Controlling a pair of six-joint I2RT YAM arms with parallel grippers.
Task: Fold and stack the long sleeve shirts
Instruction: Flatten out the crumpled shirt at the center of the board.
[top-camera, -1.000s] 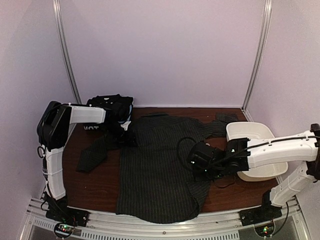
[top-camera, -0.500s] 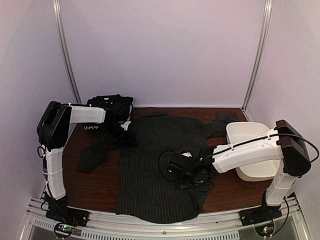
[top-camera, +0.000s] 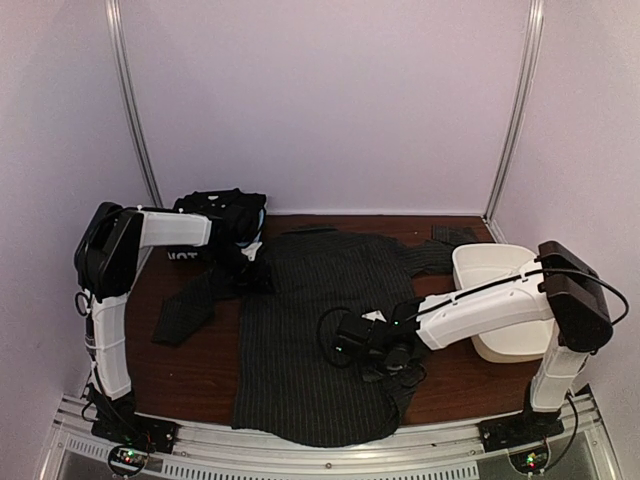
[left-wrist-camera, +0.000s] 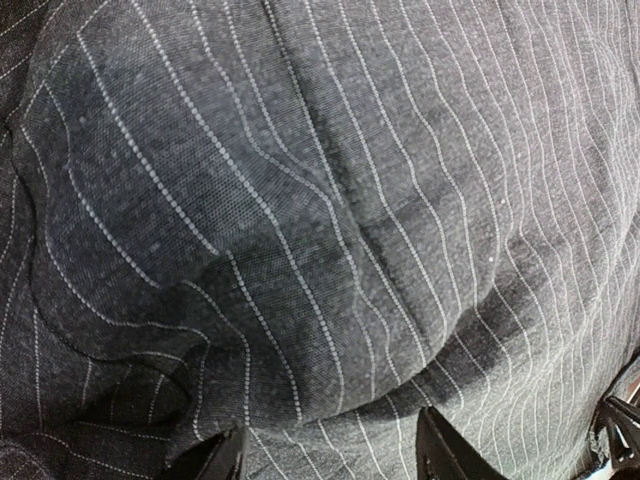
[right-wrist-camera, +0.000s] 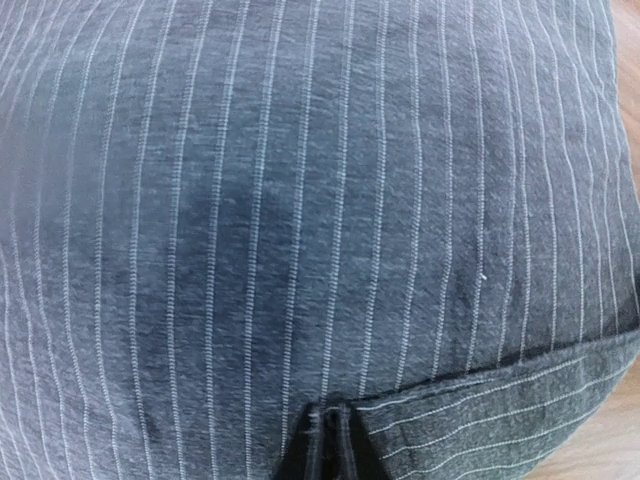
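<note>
The robot's left gripper will next move to the outer edge (top-camera: 169, 305) of the charcoal pinstripe shirt's sleeve, in front of the folded black shirt, and close there.
The charcoal pinstripe shirt (top-camera: 300, 330) lies spread on the dark wooden table, its left sleeve (top-camera: 185, 305) trailing off to the left. My right gripper (top-camera: 347, 343) rests low over the shirt's middle. In the right wrist view it (right-wrist-camera: 330, 440) is shut on a hemmed edge of the pinstripe cloth (right-wrist-camera: 480, 410), which is folded over the body. My left gripper (top-camera: 248, 268) is at the shirt's left shoulder. In the left wrist view its jaws (left-wrist-camera: 325, 460) stand open just above bunched pinstripe cloth (left-wrist-camera: 300, 220). A black shirt (top-camera: 222, 210) lies folded at the back left.
A white plastic tub (top-camera: 520, 262) stands at the right edge of the table under my right arm. The shirt's right sleeve end (top-camera: 452, 234) lies at the back right corner. The shirt's bottom hem hangs over the table's front rail (top-camera: 300, 455).
My right arm has swung left across the shirt, drawing the held edge from the right side toward the middle. The left arm has not moved.
</note>
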